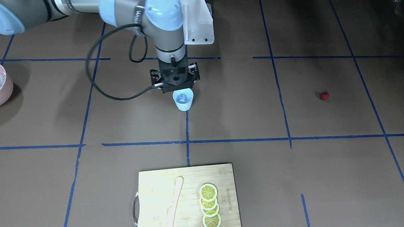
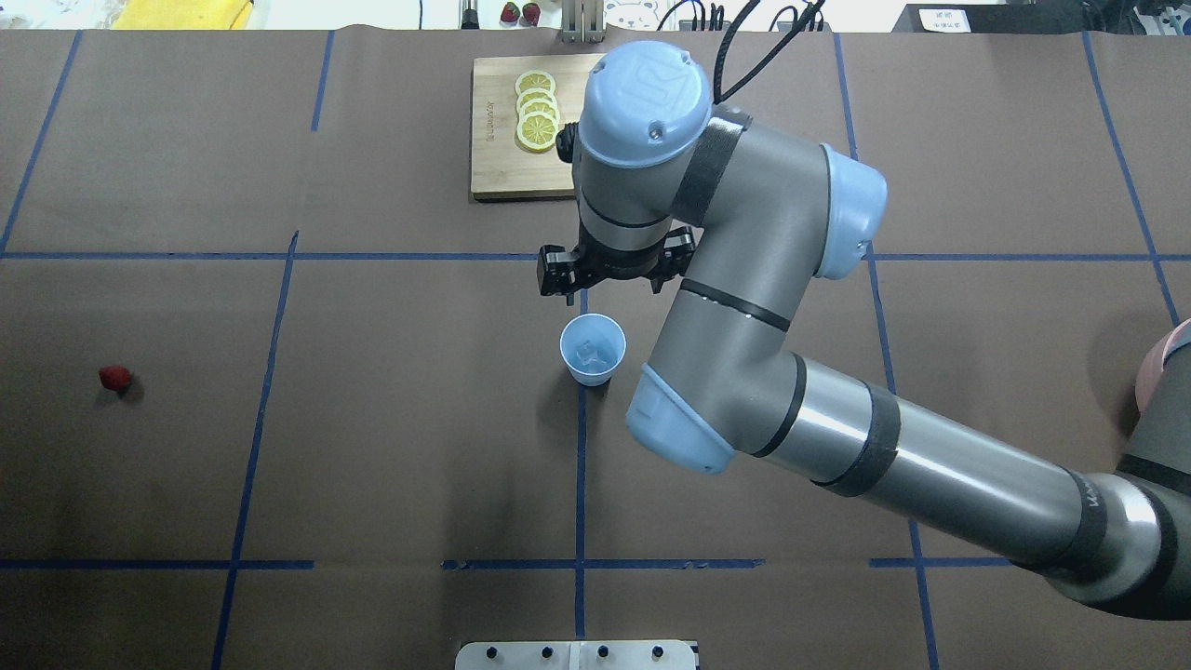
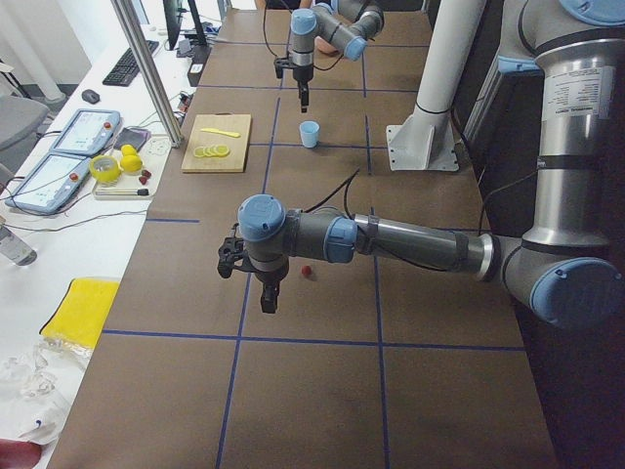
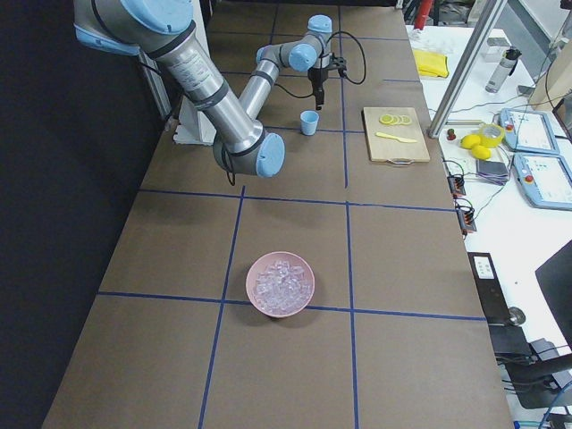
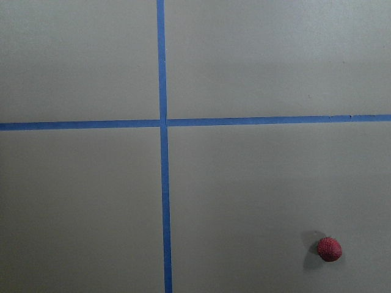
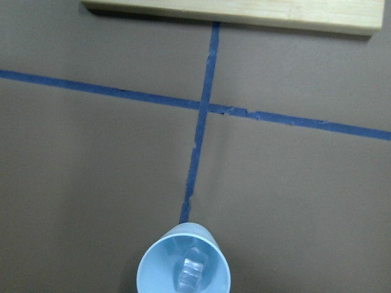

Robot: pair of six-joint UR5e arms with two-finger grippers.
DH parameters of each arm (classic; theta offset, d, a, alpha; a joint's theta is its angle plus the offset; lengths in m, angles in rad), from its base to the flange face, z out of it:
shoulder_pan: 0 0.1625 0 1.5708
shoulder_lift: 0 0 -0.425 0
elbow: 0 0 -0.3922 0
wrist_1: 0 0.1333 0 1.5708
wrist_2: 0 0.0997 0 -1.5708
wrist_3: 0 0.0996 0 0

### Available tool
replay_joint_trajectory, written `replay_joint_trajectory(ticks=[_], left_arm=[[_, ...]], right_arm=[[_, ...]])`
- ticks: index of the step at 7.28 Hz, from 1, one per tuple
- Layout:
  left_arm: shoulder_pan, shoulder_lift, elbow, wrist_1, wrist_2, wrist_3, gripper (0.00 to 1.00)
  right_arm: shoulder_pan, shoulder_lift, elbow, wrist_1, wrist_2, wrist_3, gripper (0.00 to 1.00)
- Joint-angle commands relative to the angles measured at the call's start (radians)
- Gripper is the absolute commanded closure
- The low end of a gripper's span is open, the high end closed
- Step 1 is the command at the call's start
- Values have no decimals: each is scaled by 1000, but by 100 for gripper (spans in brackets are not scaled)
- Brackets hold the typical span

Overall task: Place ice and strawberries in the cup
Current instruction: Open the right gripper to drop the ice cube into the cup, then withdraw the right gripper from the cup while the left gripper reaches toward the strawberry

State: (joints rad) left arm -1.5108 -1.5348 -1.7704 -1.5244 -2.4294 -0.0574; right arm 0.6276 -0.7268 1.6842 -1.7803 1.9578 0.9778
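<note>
I should next lower my left gripper to the lone red strawberry and close its fingers on the strawberry's sides (image 1: 324,96) (image 5: 329,249).
The pale blue cup (image 1: 183,100) stands upright mid-table on a blue tape line, with one clear ice cube (image 2: 589,353) inside it. My right gripper (image 1: 176,85) hangs just above and slightly beyond the cup, toward the cutting board, open with nothing in it. Its wrist view shows the cup (image 6: 183,268) and the ice (image 6: 191,270) at the bottom edge. One small red strawberry (image 2: 115,377) lies alone at the table's left side. My left gripper (image 3: 270,298) hovers near the strawberry (image 3: 306,271); I cannot tell whether it is open or shut. The left wrist view holds the strawberry (image 5: 329,249) at lower right.
A pink bowl (image 4: 255,268) full of ice cubes sits far off on the robot's right. A wooden cutting board (image 1: 151,186) with lemon slices (image 1: 210,203) and a pale knife (image 1: 175,201) lies at the far table edge. Blue tape lines grid the brown tabletop.
</note>
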Motion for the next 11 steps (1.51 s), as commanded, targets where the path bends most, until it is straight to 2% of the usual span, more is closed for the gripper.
replay_joint_trajectory(ticks=[1, 3, 4, 6, 9, 11], left_arm=[[46, -1, -14, -14, 7, -48, 0], [151, 57, -15, -287, 67, -343, 0], [203, 76, -15, -386, 75, -472, 0], [358, 113, -5, -596, 186, -698, 0], [539, 113, 12, -730, 337, -899, 0], [622, 111, 46, -769, 432, -947, 0]], right_arm=[[105, -90, 104, -1, 71, -22, 1], [200, -213, 195, -2, 114, -147, 1], [234, -250, 209, -2, 122, -212, 1], [326, -337, 254, -2, 188, -304, 1], [476, -497, 272, 1, 225, -624, 1], [587, -586, 264, 2, 268, -796, 1]])
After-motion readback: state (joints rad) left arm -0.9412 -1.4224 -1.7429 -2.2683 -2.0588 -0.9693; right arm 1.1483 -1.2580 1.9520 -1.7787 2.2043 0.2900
